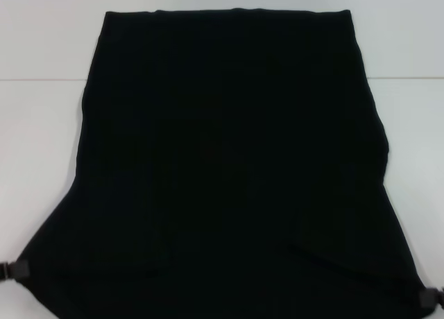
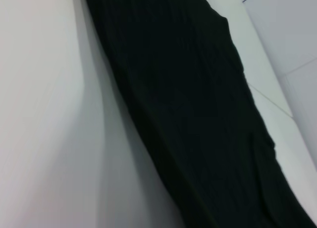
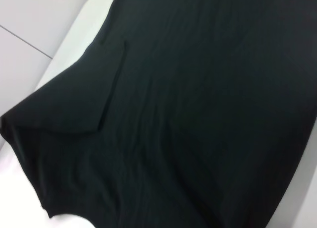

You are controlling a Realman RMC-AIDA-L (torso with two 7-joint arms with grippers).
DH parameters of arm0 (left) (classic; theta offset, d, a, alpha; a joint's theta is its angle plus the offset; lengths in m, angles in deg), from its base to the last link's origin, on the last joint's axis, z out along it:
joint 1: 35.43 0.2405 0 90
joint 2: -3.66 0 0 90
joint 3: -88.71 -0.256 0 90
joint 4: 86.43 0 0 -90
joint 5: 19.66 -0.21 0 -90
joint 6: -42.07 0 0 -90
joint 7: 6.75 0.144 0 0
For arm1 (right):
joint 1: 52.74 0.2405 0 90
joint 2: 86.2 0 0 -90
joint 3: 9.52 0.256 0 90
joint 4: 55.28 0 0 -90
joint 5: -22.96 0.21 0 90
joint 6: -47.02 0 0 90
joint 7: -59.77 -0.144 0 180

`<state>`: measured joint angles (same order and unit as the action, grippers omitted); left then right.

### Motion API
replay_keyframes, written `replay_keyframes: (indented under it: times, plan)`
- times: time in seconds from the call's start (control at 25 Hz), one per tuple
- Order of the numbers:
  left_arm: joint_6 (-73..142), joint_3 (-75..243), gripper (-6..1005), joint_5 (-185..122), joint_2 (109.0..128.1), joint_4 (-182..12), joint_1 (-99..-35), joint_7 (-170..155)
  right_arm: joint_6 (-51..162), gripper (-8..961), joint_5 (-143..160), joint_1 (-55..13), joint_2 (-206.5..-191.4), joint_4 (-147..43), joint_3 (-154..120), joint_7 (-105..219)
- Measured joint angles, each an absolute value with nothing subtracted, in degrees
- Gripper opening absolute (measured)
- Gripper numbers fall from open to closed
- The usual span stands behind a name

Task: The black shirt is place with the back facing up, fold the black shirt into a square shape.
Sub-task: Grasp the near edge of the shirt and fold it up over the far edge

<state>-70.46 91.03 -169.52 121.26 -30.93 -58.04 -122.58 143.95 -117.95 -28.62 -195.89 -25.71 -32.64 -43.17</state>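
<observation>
The robot's left gripper needs to release the black shirt's near corner, now pulled taut over the white table, on its side edge (image 1: 96,97), just short of the seam in the table.
The black shirt (image 1: 229,159) lies spread over the white table, its far edge straight and its near part flaring wide toward me. My left gripper (image 1: 15,270) sits at the shirt's near left corner and my right gripper (image 1: 431,296) at its near right corner. Only a small part of each gripper shows, and each is closed on the cloth, which is pulled taut between them. In the left wrist view the black shirt (image 2: 198,114) runs as a long dark band beside bare table. In the right wrist view the black shirt (image 3: 188,114) shows a folded-in flap and loose wrinkles.
The white table (image 1: 41,125) shows bare on both sides of the shirt. A seam line (image 1: 41,79) crosses the surface at the far side. Pale tabletop (image 2: 44,114) fills the area beside the cloth in the left wrist view.
</observation>
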Motion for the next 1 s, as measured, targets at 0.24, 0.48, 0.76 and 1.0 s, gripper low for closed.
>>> replay_keyframes:
  times: [0.24, 0.48, 0.76, 1.0]
  plan:
    - [-73.85, 91.6, 15, -169.35, 122.63, -30.57, -54.51, -120.89, 147.77, 52, -117.95, -33.15, -195.2, -25.61, -29.45, -39.19]
    - [-73.65, 92.22, 14, -168.07, 122.75, -32.15, -54.86, -121.02, 149.26, 52, -117.98, -33.51, -194.35, -25.17, -24.35, -38.6]
    - [-64.73, 92.28, 15, -163.86, 119.14, -41.53, -63.72, -122.98, 144.78, 52, -117.22, -26.79, -194.98, -25.53, -17.39, -38.31]
    - [-46.34, 91.64, 15, -161.71, 115.16, -53.18, -73.75, -121.65, 135.55, 53, -113.66, -19.82, -195.91, -26.45, -17.38, -38.24]
